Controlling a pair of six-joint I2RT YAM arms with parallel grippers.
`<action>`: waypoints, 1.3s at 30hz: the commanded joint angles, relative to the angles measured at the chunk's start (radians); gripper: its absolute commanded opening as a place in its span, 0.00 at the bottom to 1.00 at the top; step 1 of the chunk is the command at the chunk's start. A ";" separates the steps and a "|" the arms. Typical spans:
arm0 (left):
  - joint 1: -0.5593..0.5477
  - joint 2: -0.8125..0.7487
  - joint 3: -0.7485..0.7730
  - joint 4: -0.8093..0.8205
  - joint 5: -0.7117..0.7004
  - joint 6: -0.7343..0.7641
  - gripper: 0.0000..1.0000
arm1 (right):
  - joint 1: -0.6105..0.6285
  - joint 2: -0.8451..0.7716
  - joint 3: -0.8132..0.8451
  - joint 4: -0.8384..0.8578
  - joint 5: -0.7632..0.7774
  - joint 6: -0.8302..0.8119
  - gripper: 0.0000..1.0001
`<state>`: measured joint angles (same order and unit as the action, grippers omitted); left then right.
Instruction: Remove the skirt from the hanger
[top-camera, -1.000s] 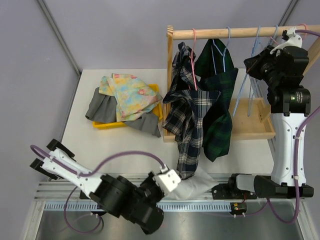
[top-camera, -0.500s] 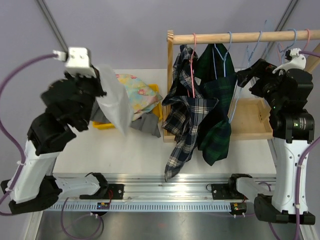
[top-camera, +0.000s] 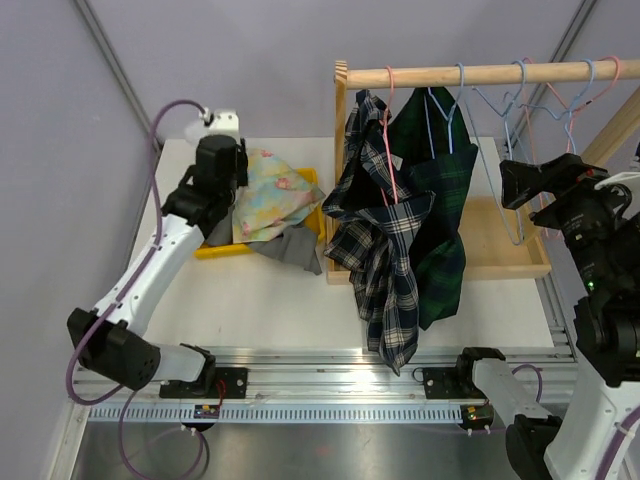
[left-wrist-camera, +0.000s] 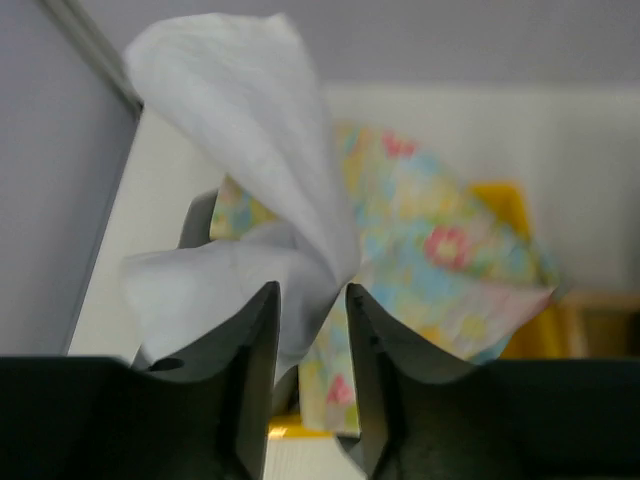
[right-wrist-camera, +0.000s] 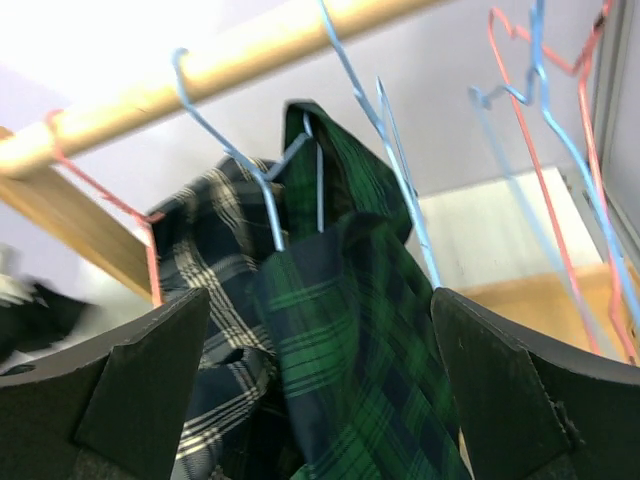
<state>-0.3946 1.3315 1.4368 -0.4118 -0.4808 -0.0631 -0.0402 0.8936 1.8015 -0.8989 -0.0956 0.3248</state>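
Note:
The robot's right gripper needs to next close on the blue hanger's neck (top-camera: 449, 119) (right-wrist-camera: 266, 179), just under the hook, where the green plaid skirt hangs.
A white skirt (left-wrist-camera: 250, 150) is off its hanger, draped between the fingertips of my left gripper (left-wrist-camera: 310, 295), whose jaws stand apart with floral cloth showing through the gap. In the top view that gripper (top-camera: 218, 190) is over the yellow tray (top-camera: 215, 250); the white skirt is hidden there. On the wooden rod (top-camera: 480, 73) a green plaid skirt (top-camera: 440, 230) hangs from a blue hanger, with a navy plaid skirt (top-camera: 385, 240) on a pink one. My right gripper (top-camera: 508, 185) is wide open, facing the green plaid skirt (right-wrist-camera: 370, 340) without touching it.
The tray holds a floral skirt (top-camera: 270, 185) and a grey skirt (top-camera: 290, 250) spilling over its rim. Several bare blue and pink hangers (top-camera: 505, 130) dangle at the rod's right end. The rack's wooden base (top-camera: 500, 255) lies behind the hanging skirts.
My left arm swung from the table's near edge up to the tray with the white skirt, and its jaws parted. The right gripper opened and dropped away from the rod.

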 joint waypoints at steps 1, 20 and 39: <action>0.059 -0.034 -0.158 0.079 0.076 -0.203 0.63 | -0.003 0.021 0.068 -0.021 -0.050 -0.006 1.00; 0.103 -0.535 -0.371 -0.213 0.235 -0.170 0.99 | 0.003 0.399 0.073 0.287 -0.372 0.109 0.86; 0.103 -0.598 -0.527 -0.128 0.285 -0.159 0.99 | 0.149 0.478 0.059 0.339 -0.268 0.123 0.54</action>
<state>-0.2909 0.7441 0.9138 -0.5961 -0.2298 -0.2352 0.0849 1.3556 1.8431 -0.6006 -0.4042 0.4526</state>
